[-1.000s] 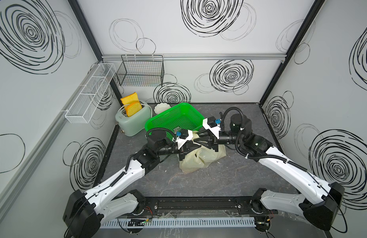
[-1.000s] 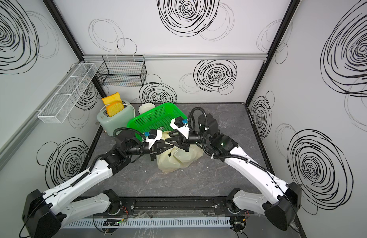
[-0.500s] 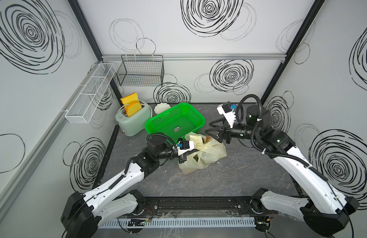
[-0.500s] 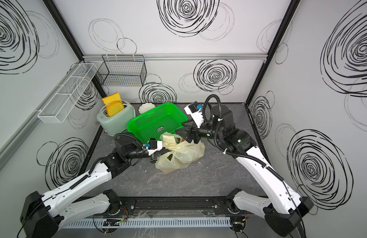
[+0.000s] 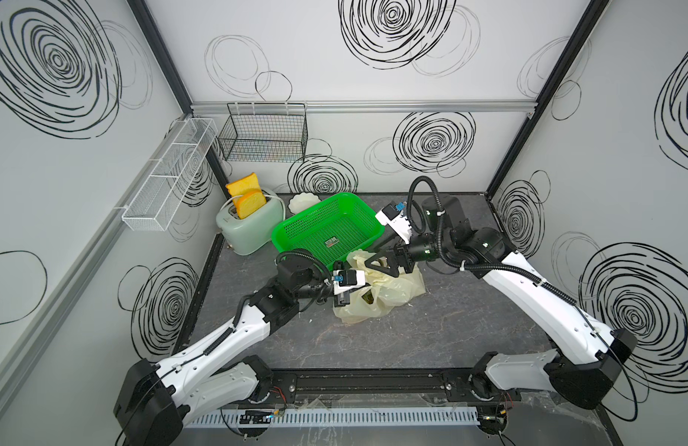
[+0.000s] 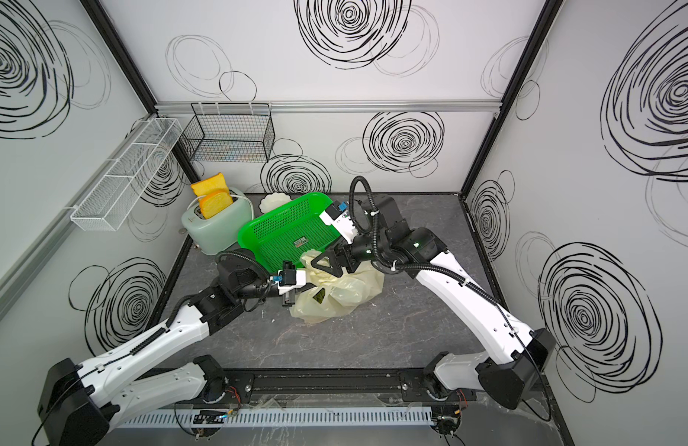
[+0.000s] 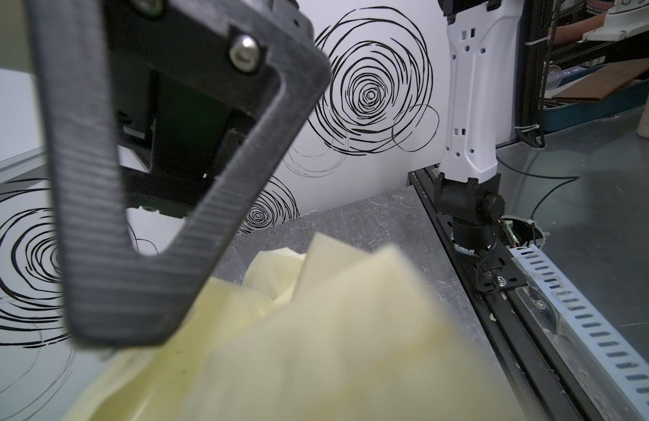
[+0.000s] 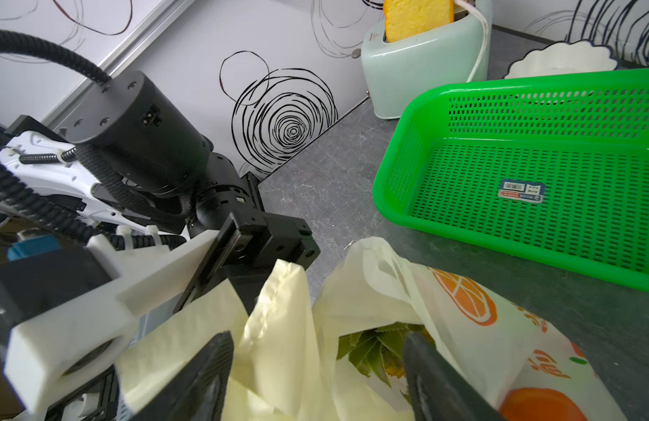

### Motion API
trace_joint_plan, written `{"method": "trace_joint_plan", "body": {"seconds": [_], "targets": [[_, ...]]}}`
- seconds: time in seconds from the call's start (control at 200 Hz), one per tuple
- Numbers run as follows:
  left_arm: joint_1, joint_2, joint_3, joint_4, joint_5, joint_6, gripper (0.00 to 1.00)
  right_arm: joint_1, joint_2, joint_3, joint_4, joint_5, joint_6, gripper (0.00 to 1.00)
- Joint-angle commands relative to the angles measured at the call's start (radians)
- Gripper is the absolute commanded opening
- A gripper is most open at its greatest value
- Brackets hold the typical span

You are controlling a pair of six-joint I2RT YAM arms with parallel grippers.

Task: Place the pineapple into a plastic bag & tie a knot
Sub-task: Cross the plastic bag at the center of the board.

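The bag's opening gapes wide around the pineapple's leaves. Next, my right gripper pinches the bag's upright fold (image 8: 291,330) before my left gripper opens for a new hold.
The pale yellow plastic bag (image 5: 389,289) (image 6: 346,289) lies crumpled on the dark table in front of the green basket. Its orange fruit print (image 8: 465,299) shows in the right wrist view. The pineapple (image 8: 379,344) is inside, only its green leaves showing through the bag's mouth. My left gripper (image 5: 343,299) (image 6: 290,297) (image 8: 268,269) is shut on a handle strip (image 8: 283,291) at the bag's left side. My right gripper (image 5: 381,262) (image 6: 327,264) (image 8: 315,375) hangs open over the mouth, its fingers (image 8: 206,371) astride loose folds. The knot is not in view.
A green perforated basket (image 5: 296,222) stands right behind the bag. A mint toaster (image 5: 253,231) with bread slices and a white dish (image 5: 304,200) sit at the back left. A black wire basket (image 5: 265,135) and a white rack (image 5: 168,173) hang on the walls.
The right gripper let go of the bag, swung up and away to the right, opened wide and came back over the bag's mouth. The left gripper drew back left, still shut.
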Motion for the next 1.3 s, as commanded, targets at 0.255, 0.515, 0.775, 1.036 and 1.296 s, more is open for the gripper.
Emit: {"method": "trace_joint_plan", "body": {"seconds": [0.255,0.515,0.775,1.036,1.296], "targets": [[-0.006,0.006,0.014,0.027,-0.009,0.003,0.0,0.014,0.031,0.029,-0.027,-0.038,-0.061,0.75],[-0.006,0.001,0.009,0.041,-0.046,-0.017,0.0,0.015,0.033,0.023,-0.016,-0.037,-0.062,0.17],[-0.003,-0.017,-0.016,0.071,-0.096,-0.126,0.02,0.011,0.016,-0.021,0.037,-0.009,-0.035,0.0],[0.002,-0.097,-0.057,0.048,-0.14,-0.16,0.51,-0.002,0.031,-0.019,0.044,0.024,-0.029,0.0],[0.019,-0.192,-0.053,-0.063,-0.206,-0.122,0.76,-0.008,0.04,-0.02,0.04,0.031,-0.025,0.0]]}}
